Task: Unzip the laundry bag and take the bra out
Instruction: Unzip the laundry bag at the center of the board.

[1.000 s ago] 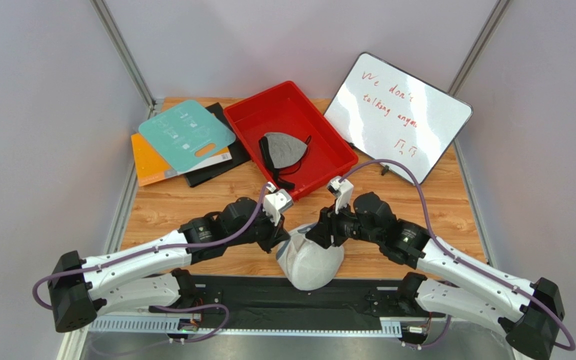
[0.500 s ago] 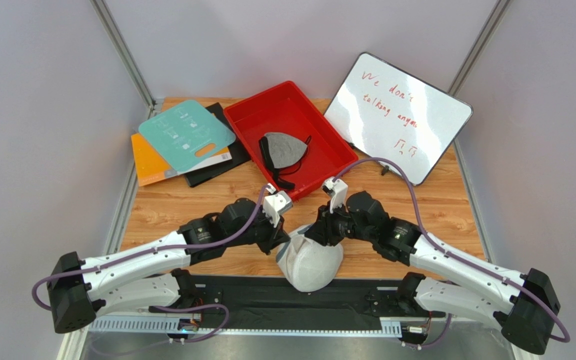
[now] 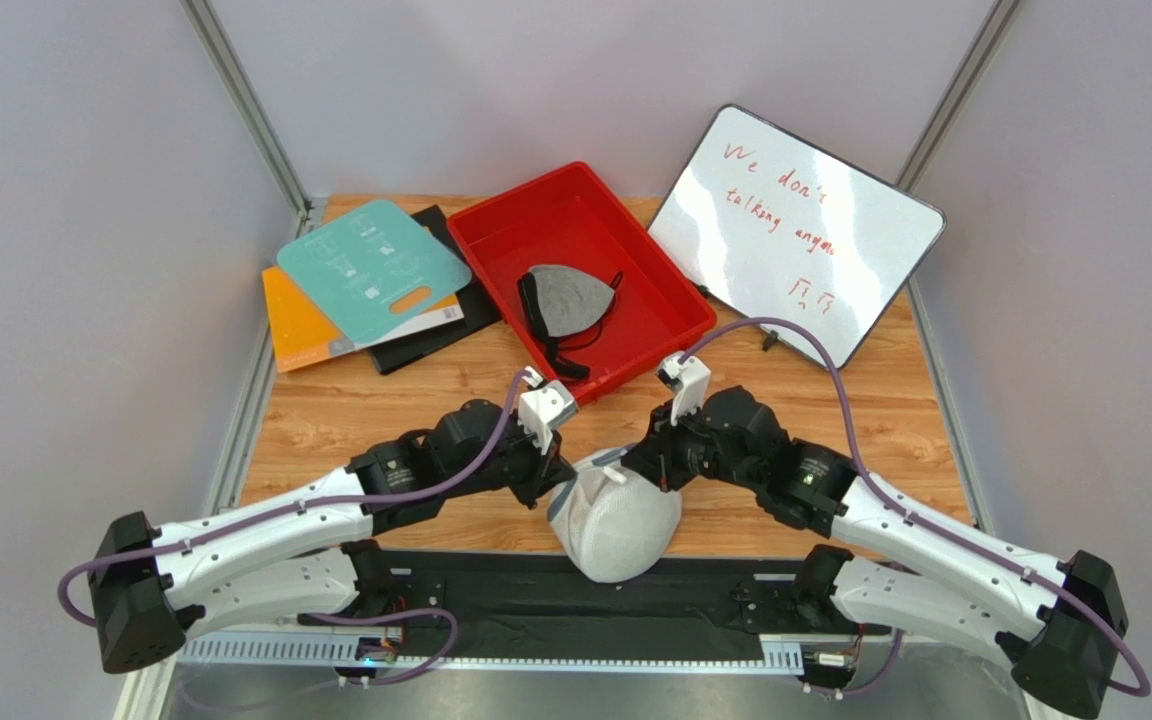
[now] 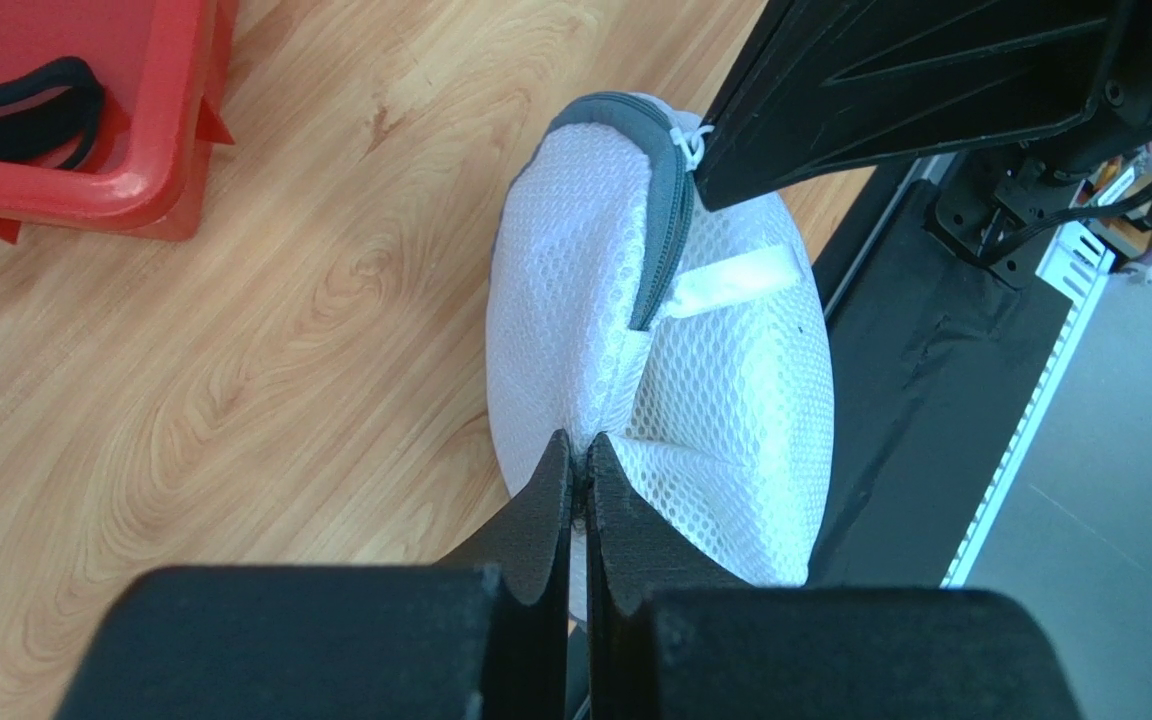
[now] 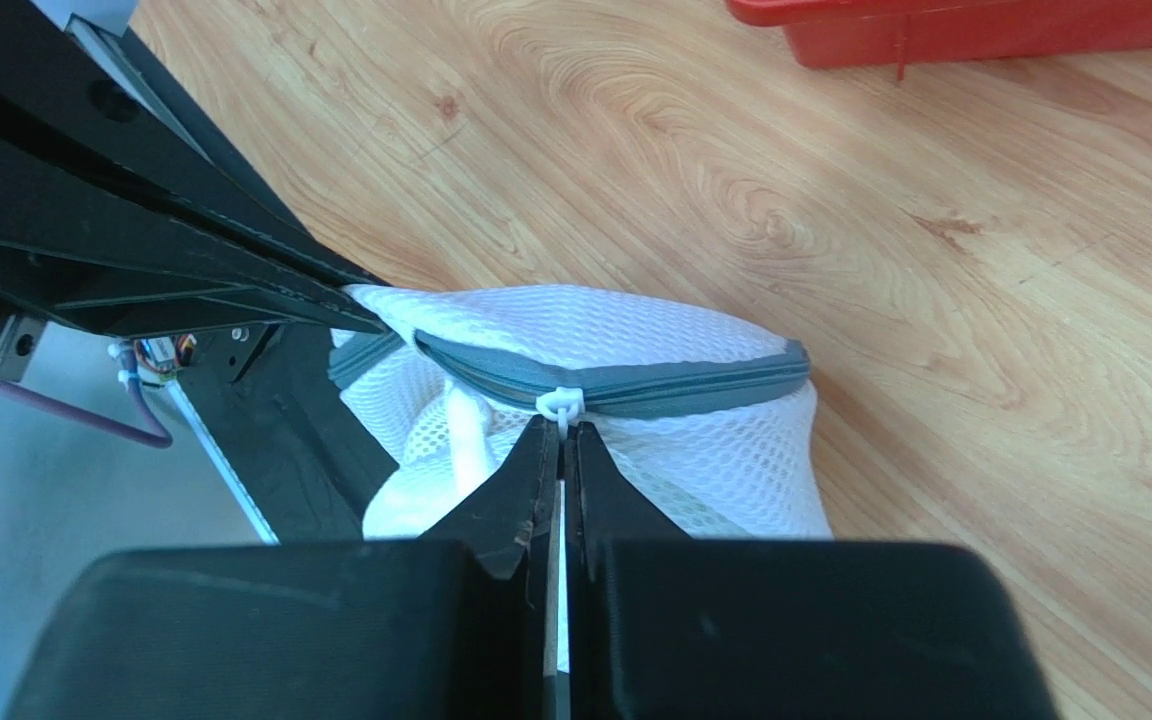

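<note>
My left gripper should take the zipper band itself (image 4: 660,267) before my right gripper pulls the zipper pull, because it is pinching the mesh short of the grey zipper band.
The laundry bag (image 3: 620,522), a white mesh dome with a grey zipper band (image 5: 612,384), lies at the table's near edge between both arms. My left gripper (image 3: 564,477) is shut on a pinch of the bag's mesh (image 4: 717,375) at its left side. My right gripper (image 3: 623,468) is shut on the white zipper pull (image 5: 560,402) at the middle of the band. The zipper looks closed along the stretch in view. The beige bra is hidden. A grey bra with black straps (image 3: 567,297) lies in the red tray.
The red tray (image 3: 495,240) stands behind the bag at centre back. A whiteboard (image 3: 800,225) leans at the back right. Teal, orange and black flat boards (image 3: 372,270) are stacked at the back left. A black mat (image 3: 537,593) runs along the near edge.
My right wrist swung slightly left, then back right, still at the bag's top. My left arm shifted slightly left. The bag has barely moved.
</note>
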Motion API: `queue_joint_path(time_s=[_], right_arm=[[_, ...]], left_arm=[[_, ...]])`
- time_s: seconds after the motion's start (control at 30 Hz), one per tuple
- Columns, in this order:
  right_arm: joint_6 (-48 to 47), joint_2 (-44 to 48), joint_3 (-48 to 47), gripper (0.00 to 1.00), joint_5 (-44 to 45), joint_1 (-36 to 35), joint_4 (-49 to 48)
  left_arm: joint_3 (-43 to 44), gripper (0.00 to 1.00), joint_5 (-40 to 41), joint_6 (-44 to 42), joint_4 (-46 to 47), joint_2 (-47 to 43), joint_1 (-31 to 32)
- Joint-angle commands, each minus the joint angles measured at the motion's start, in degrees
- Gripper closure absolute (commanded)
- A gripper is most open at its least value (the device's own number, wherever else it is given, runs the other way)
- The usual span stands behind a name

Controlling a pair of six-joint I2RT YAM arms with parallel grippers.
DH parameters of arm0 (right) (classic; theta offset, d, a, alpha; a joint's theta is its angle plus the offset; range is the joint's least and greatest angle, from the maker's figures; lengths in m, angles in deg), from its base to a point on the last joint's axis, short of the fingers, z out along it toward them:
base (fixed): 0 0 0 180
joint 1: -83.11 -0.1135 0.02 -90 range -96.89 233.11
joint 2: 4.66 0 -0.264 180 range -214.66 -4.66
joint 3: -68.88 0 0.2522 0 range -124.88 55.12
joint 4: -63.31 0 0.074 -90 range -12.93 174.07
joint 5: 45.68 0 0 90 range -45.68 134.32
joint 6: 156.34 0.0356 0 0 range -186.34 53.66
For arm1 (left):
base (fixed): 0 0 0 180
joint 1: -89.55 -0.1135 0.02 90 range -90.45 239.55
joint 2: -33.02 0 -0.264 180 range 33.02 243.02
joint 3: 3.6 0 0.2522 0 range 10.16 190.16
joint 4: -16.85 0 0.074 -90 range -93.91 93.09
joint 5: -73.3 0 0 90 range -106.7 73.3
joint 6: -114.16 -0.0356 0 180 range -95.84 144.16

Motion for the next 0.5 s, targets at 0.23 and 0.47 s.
queue_joint_path(time_s=[0.23, 0.47], right_arm=[[-1.8, 1.8, -2.0, 1.00, 5.0, 0.0, 3.5], [-2.0, 0.6, -3.7, 1.00, -0.9, -1.1, 1.5]], left_arm=[[-1.1, 0.97, 3.4, -0.9, -3.3, -5.1, 0.0], [5.4, 0.09, -0.6, -3.3, -1.1, -2.3, 0.0]])
